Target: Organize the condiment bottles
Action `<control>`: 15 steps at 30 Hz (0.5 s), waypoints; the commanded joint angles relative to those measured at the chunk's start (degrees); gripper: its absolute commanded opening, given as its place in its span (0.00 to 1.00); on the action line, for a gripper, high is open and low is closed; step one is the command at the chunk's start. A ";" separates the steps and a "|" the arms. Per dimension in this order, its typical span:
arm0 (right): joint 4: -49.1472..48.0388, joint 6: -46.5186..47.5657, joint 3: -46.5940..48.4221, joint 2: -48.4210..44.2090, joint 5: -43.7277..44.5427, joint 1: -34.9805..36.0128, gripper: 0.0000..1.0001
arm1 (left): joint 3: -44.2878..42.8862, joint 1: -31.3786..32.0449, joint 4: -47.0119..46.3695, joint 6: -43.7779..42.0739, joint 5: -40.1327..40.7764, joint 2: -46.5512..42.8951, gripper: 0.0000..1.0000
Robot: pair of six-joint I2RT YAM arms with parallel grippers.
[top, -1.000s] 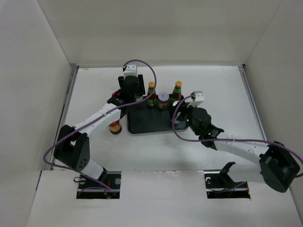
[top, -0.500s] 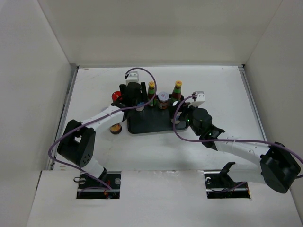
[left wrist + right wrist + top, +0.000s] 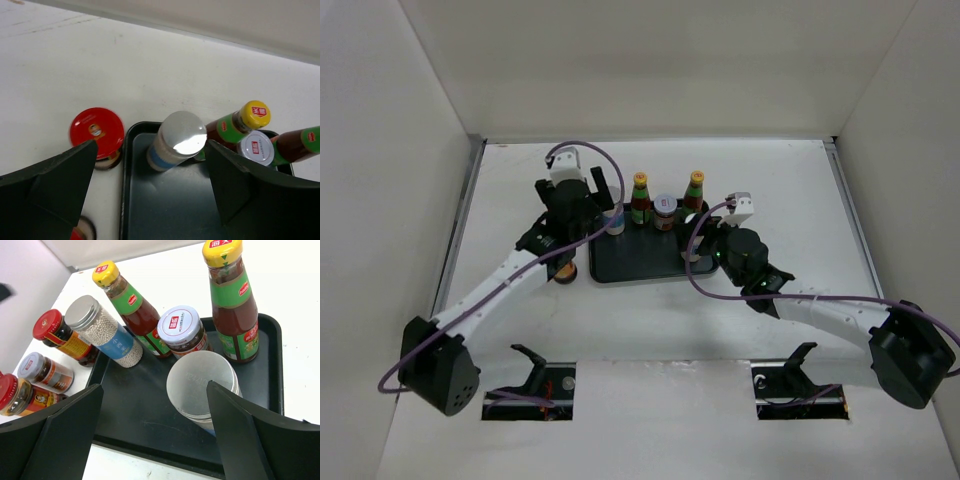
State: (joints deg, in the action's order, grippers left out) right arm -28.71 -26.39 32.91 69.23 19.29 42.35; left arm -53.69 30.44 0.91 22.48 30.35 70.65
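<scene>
I should close my left gripper on the sides of the near red-lidded jar [image 3: 566, 270] [image 3: 82, 231], the one that stands next to the black tray's near corner.
On the black tray [image 3: 150, 425] stand two yellow-capped, green-labelled bottles [image 3: 129, 299] [image 3: 229, 295], a white-lidded jar [image 3: 181, 331], a silver-lidded blue-label jar [image 3: 176, 141] and a silver-lidded white cylinder [image 3: 202, 386]. My left gripper [image 3: 150, 195] hangs open above the tray's left end, with the blue-label jar just beyond its fingers and free of them. My right gripper [image 3: 154, 405] is open around the cylinder, which stands close to its right finger. A red-lidded jar [image 3: 96, 131] stands on the table beside the tray's left edge.
Left of the tray stand more jars: a red-lidded one [image 3: 59, 333], a small silver-lidded one [image 3: 43, 373] and another red-lidded one [image 3: 14, 393]. White walls [image 3: 410, 150] close in the table on three sides. The left arm [image 3: 510, 275] crosses the table left of the tray.
The left gripper has opened, let go of the blue-label jar in the tray's corner and drawn back to the left. The right gripper has stayed still, open around the cylinder.
</scene>
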 commanded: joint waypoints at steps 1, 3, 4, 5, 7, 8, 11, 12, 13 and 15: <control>-2.23 -0.33 0.14 -0.50 0.40 -0.21 0.93 | -0.88 0.19 15.04 4.84 6.99 -5.34 0.90; -2.32 -0.41 0.14 -0.24 0.22 -0.38 0.94 | -1.85 0.37 24.63 7.57 8.67 -7.62 0.91; -2.23 -0.50 0.23 -0.24 0.22 -0.38 0.95 | -1.59 0.37 27.89 8.45 8.94 -8.85 0.92; -2.23 -0.50 0.23 -0.24 0.22 -0.29 0.96 | -0.90 0.37 30.01 9.41 8.94 -10.17 0.92; -2.23 -0.50 0.23 -0.32 0.14 -0.29 0.97 | 0.69 0.02 32.92 11.52 8.07 -12.20 0.92; -2.32 -0.50 0.14 -0.33 0.14 -0.29 0.98 | 1.39 -0.16 33.80 12.40 7.71 -12.90 0.92; -2.14 -0.50 0.14 -0.76 0.05 -0.21 0.99 | 3.67 -0.16 35.56 13.73 8.41 -14.49 0.92; -2.40 -0.50 0.05 -0.77 0.05 -0.21 0.99 | 4.46 -0.16 35.57 13.91 8.76 -14.66 0.92; -2.58 -0.50 -0.03 -0.59 0.05 -0.21 0.99 | 4.91 -0.07 35.83 13.99 8.94 -14.67 0.92; -1.97 -0.50 0.32 -0.24 0.05 -0.29 0.99 | 6.22 0.28 35.66 13.99 9.90 -14.23 0.92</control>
State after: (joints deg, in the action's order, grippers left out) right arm -28.95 -26.41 32.91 69.23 19.27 42.35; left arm -49.04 30.46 34.00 34.68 37.98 56.82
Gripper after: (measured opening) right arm 0.992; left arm 0.917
